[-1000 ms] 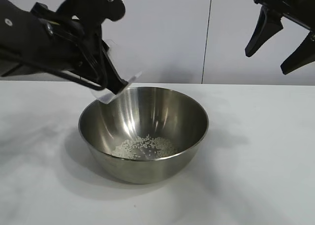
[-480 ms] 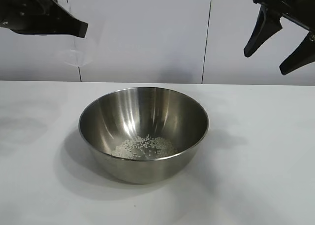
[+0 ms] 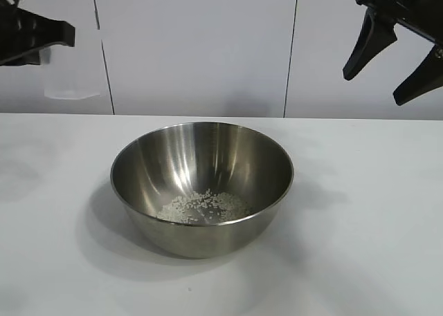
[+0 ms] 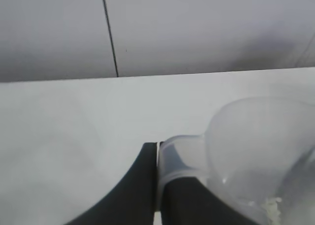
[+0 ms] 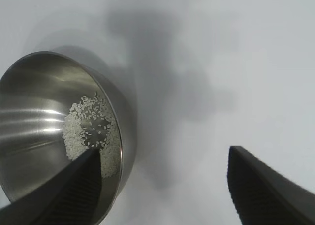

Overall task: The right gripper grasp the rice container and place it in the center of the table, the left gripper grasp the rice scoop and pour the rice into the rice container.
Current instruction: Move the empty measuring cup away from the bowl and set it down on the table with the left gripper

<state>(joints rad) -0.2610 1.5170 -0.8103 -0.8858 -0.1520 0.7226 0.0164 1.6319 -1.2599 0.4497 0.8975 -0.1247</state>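
Note:
I will set the rice scoop, now held high away from the bowl, down on the bare tabletop (image 3: 53,219) next to the rice container, on the side of my left gripper.
The rice container (image 3: 201,187), a shiny steel bowl, stands in the middle of the white table (image 3: 367,254) with a small heap of rice (image 3: 201,207) at its bottom. My left gripper (image 3: 64,34) hangs high at the far left, well away from the bowl, shut on the handle of the clear plastic rice scoop (image 3: 69,74). The left wrist view shows that gripper (image 4: 158,158) pinching the handle of the scoop (image 4: 261,141), with a few grains (image 4: 271,203) left inside. My right gripper (image 3: 378,86) is raised at the upper right, open and empty. In the right wrist view that gripper (image 5: 165,178) looks down past the bowl (image 5: 34,136) and the rice (image 5: 88,131).
A white panelled wall (image 3: 208,46) runs behind the table. Bare tabletop lies all round the bowl, on both sides and in front.
My left gripper has lifted the scoop off the bowl's rim and carried it up and to the left, turning it back upright. The right arm and the bowl have not moved.

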